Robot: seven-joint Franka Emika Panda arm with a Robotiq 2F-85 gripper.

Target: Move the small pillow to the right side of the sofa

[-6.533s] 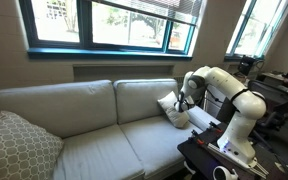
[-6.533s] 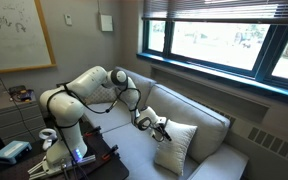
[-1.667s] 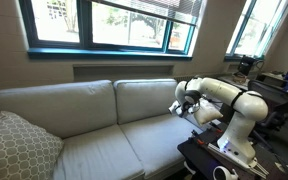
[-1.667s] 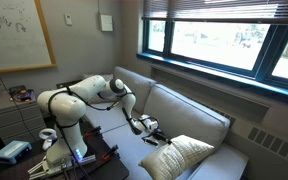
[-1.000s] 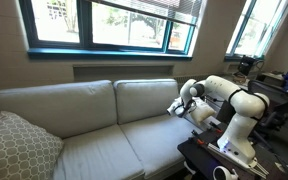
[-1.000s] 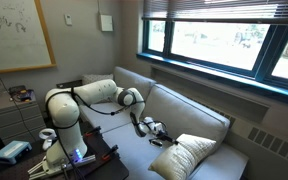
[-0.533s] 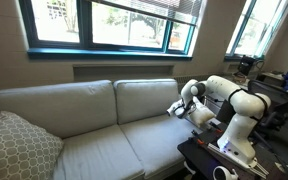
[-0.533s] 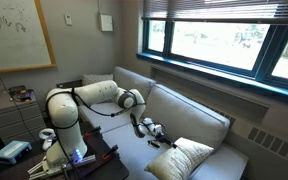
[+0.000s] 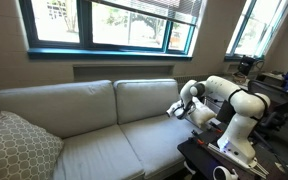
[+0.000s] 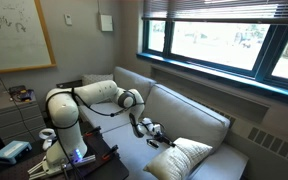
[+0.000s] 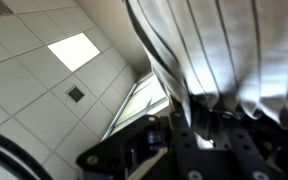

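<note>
Next, my gripper lets go of the small pillow on the sofa seat [image 9: 191,119], against the arm beside the dark table.
The small pillow [image 10: 184,157], white with thin grey lines, lies tilted on the seat of the light grey sofa [image 10: 199,120] in an exterior view. My gripper [image 10: 156,132] sits at its upper corner, shut on the fabric. Seen from the front in an exterior view, the gripper [image 9: 180,103] hovers over the right seat of the sofa [image 9: 94,135], near the right arm. Much of the small pillow [image 9: 172,107] shows beside it. In the wrist view, folded white cloth of the small pillow [image 11: 234,50] runs into the dark shut jaws of the gripper [image 11: 199,125].
A larger grey pillow with a white lattice pattern [image 9: 16,145] leans at the sofa's left end. The robot's base stands on a dark table [image 9: 209,160] by the sofa's right arm. Windows run along the wall behind the backrest.
Over the last second the pillow sank slightly and the arm barely moved. Several seconds ago the pillow stood upright in the gripper; now it lies slanted on the seat.
</note>
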